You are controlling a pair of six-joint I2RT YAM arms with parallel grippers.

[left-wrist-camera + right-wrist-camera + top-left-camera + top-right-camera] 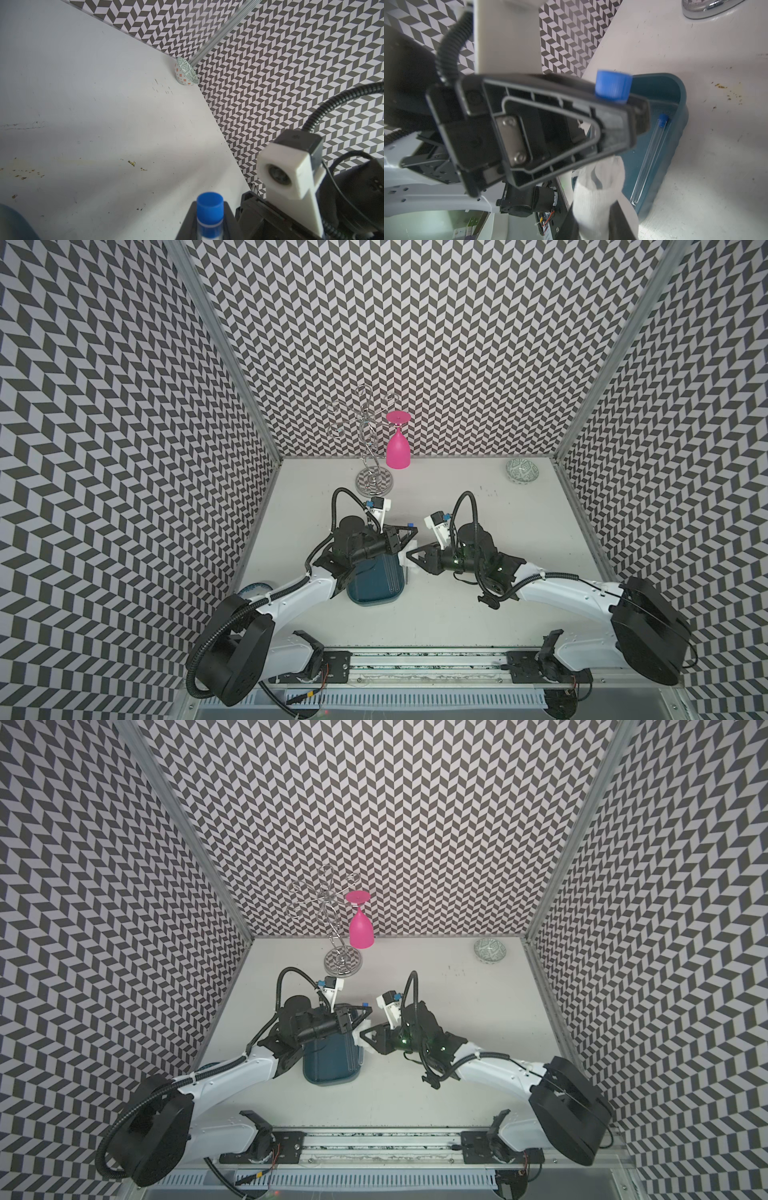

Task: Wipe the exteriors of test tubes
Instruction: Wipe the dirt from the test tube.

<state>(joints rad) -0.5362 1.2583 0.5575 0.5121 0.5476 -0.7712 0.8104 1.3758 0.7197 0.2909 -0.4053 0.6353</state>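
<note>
Next, my right gripper pulls the test tube down before my left gripper takes the cap (410, 525), since my left gripper covers the test tube below its blue cap.
My left gripper (411, 534) (209, 229) is shut on a test tube (209, 209), a clear tube with a blue cap (410, 525) (612, 86) sticking out past the black fingers (612, 124). It hovers over the far right corner of the teal tray (374, 591) (328, 1067). My right gripper (410, 558) (593, 224) comes in from the right and is shut on a white tissue (598, 193) (361, 1034), which is bunched just below the left fingers. Whether the tissue wraps the tube is hidden. Another test tube (651, 155) lies inside the tray along its wall (682, 116).
A chrome glass rack (372, 485) with a pink wine glass (397, 448) hanging upside down stands at the back. A patterned bowl (522, 470) (186, 71) sits in the far right corner. A blue-rimmed dish (253, 588) peeks out behind the left arm.
</note>
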